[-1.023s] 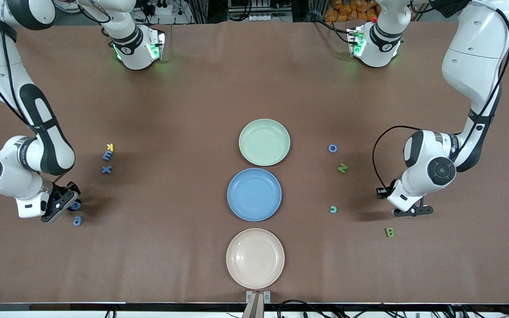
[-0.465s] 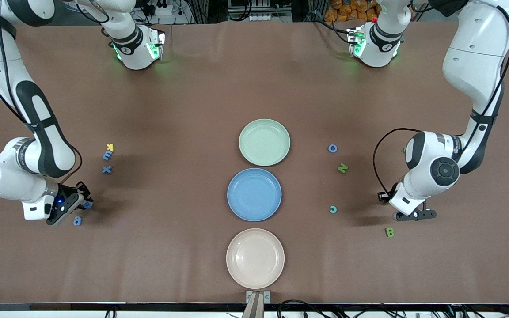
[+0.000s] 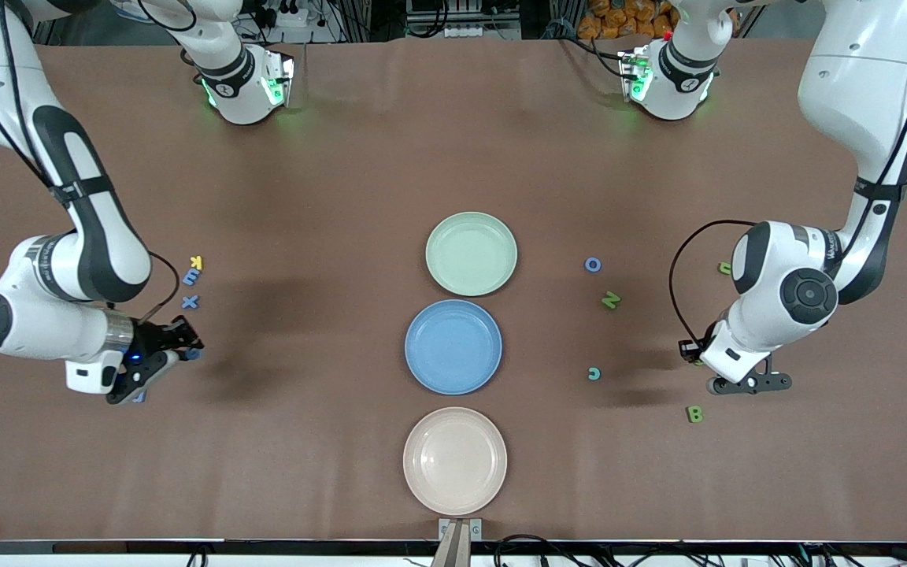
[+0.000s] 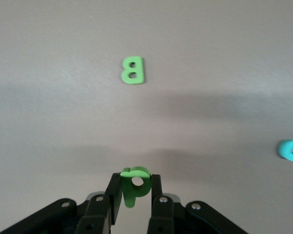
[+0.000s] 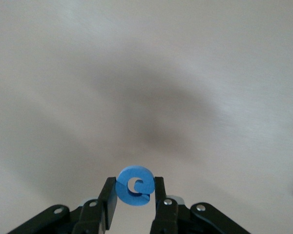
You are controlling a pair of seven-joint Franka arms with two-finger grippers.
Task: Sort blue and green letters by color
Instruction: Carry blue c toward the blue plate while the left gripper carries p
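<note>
My left gripper is holding the green p, now lifted well clear of the table, and I will let go of it on the green plate [image 3: 485, 270], away from the plate's middle toward the teal c.
My right gripper [image 3: 184, 346] is shut on a blue G-like letter [image 5: 135, 186] and holds it up over bare table, toward the right arm's end. Blue E [image 3: 191, 277] and X [image 3: 190, 302] lie close by; a blue "a" [image 3: 138, 397] peeks out under the hand. My left gripper [image 3: 746, 383] is shut on a green p [image 4: 135, 183], well above the table. Green B [image 3: 694, 413], N [image 3: 611, 299] and u [image 3: 725, 268], a blue o [image 3: 593, 264] and a teal c [image 3: 594, 373] lie around it. B [image 4: 133, 70] also shows in the left wrist view.
Three plates stand in a row at mid-table: green [image 3: 501, 236] farthest from the front camera, blue [image 3: 422, 323] in the middle, white [image 3: 422, 441] nearest. A yellow K [image 3: 197, 261] lies beside the blue E.
My right gripper has risen with the blue letter and moved toward the plates, covering most of the blue "a". My left arm has lifted and shifted slightly, uncovering the green u.
</note>
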